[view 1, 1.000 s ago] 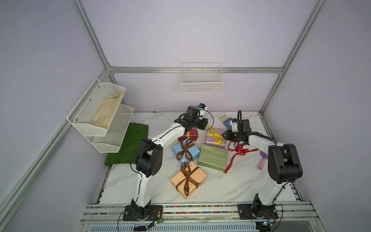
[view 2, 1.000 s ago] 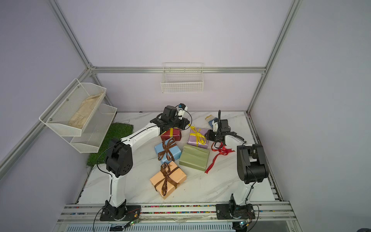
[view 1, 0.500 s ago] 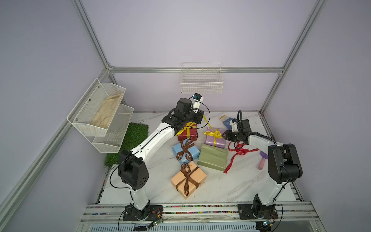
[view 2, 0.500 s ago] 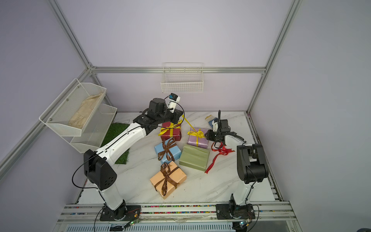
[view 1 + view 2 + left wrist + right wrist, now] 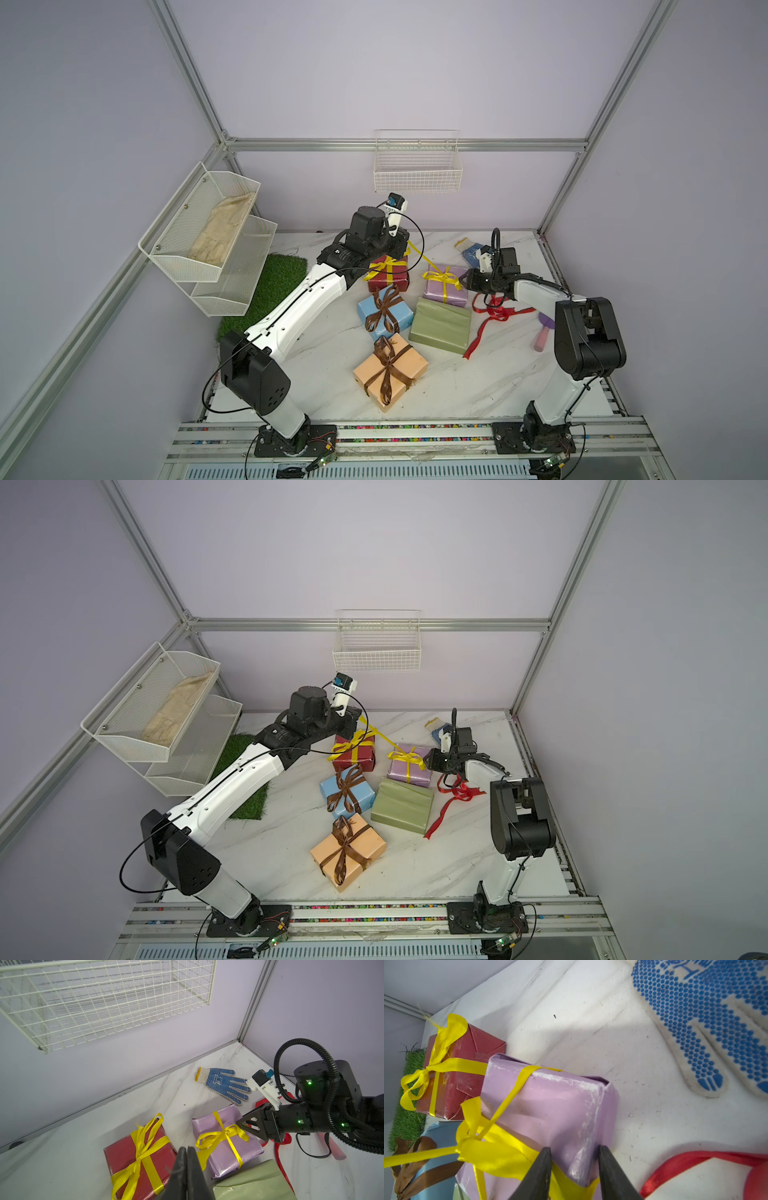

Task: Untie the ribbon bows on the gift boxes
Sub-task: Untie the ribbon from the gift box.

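Next, my left gripper lets go of the lilac box's yellow tail across the dark red box, over its yellow bow (image 5: 389, 272) (image 5: 143, 1168).
Five gift boxes stand mid-table: dark red (image 5: 388, 272), light blue (image 5: 384, 311), lilac (image 5: 444, 286), olive green (image 5: 440, 326) and peach orange (image 5: 390, 370). My left gripper (image 5: 187, 1150) is shut on a tail of the lilac box's yellow ribbon (image 5: 419, 258), which runs taut above the dark red box. One loop (image 5: 209, 1138) of that bow still stands. My right gripper (image 5: 574, 1157) is shut on the lilac box's corner, one finger on each side. Yellow and brown bows stay tied on the red, blue and orange boxes. A red ribbon (image 5: 494, 313) lies loose beside the bare olive box.
A blue-dotted glove (image 5: 469, 251) lies at the back right. A pink and purple object (image 5: 544, 332) lies by the right arm. A wire basket (image 5: 417, 174) hangs on the back wall, a two-tier basket (image 5: 208, 232) on the left over a grass mat (image 5: 274, 282).
My left gripper has pulled back and to the left, away from the lilac box, drawing the yellow ribbon tail out with it. The right gripper has stayed on the lilac box.
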Robot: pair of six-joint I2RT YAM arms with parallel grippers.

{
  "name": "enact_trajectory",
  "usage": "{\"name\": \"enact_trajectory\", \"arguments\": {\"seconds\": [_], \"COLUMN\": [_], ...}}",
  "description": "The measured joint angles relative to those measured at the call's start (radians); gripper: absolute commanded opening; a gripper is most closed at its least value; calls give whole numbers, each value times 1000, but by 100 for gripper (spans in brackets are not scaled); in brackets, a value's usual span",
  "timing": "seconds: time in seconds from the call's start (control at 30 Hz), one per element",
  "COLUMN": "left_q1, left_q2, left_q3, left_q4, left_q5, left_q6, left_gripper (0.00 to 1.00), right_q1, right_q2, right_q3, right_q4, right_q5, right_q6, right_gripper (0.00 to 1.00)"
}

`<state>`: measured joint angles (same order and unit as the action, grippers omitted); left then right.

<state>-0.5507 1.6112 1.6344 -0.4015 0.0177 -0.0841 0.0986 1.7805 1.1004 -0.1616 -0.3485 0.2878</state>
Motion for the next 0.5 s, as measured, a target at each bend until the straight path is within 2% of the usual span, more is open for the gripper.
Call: {"name": "enact_trajectory", "arguments": {"seconds": [0.5], "left_q1": [23], "left_q2": [-99], "left_q3": [-47], "left_q4": [-30], "left_q5": [-98], "left_q6": [26], "left_gripper": [7], "right_q1": [3], "right_q2": [0], "right_q3": [-5], "right_q4": [13], "right_q5": [7], "right_q6": [0], "right_gripper": [40]}}
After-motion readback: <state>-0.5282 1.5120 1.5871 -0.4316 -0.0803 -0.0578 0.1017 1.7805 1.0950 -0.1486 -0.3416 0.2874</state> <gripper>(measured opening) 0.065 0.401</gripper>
